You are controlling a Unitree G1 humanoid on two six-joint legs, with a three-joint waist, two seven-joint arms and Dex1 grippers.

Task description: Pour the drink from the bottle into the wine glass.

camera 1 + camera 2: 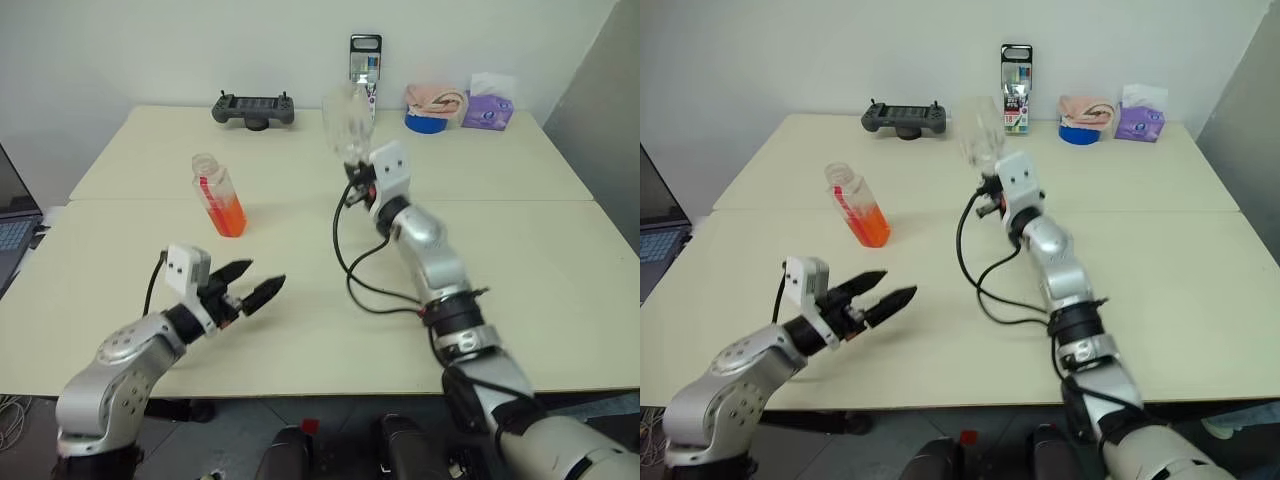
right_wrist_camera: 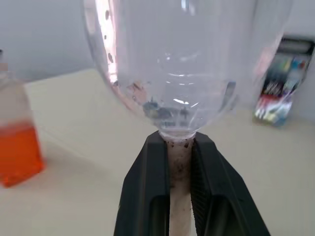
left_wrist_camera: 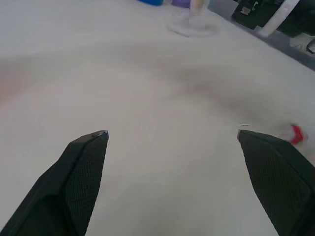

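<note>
My right gripper is to set down the wine glass. I will place it on bare table (image 1: pixel 338 262) between my left gripper and the black cable.
The bottle (image 1: pixel 218 195) stands uncapped and upright on the table's left half, its lower part filled with the orange drink (image 1: pixel 228 216); it also appears in the right wrist view as the bottle (image 2: pixel 17 152). To its right, the clear wine glass (image 1: pixel 347 125) is upright, its bowl (image 2: pixel 177 64) just above my right gripper (image 2: pixel 179 142), which is shut on the stem. The glass's round foot (image 3: pixel 193 27) is held up clear of the tabletop. My left gripper (image 1: pixel 262 280) hovers open and holding nothing over the near left of the table, well short of the bottle.
Along the table's far edge lie a black controller (image 1: pixel 253 108), a tall marker case (image 1: pixel 365 62), a pink cloth on a blue roll (image 1: pixel 435 100) and a purple tissue pack (image 1: pixel 487 108). A laptop (image 1: pixel 10 230) sits off the left side. A black cable (image 1: pixel 350 270) loops beside my right arm.
</note>
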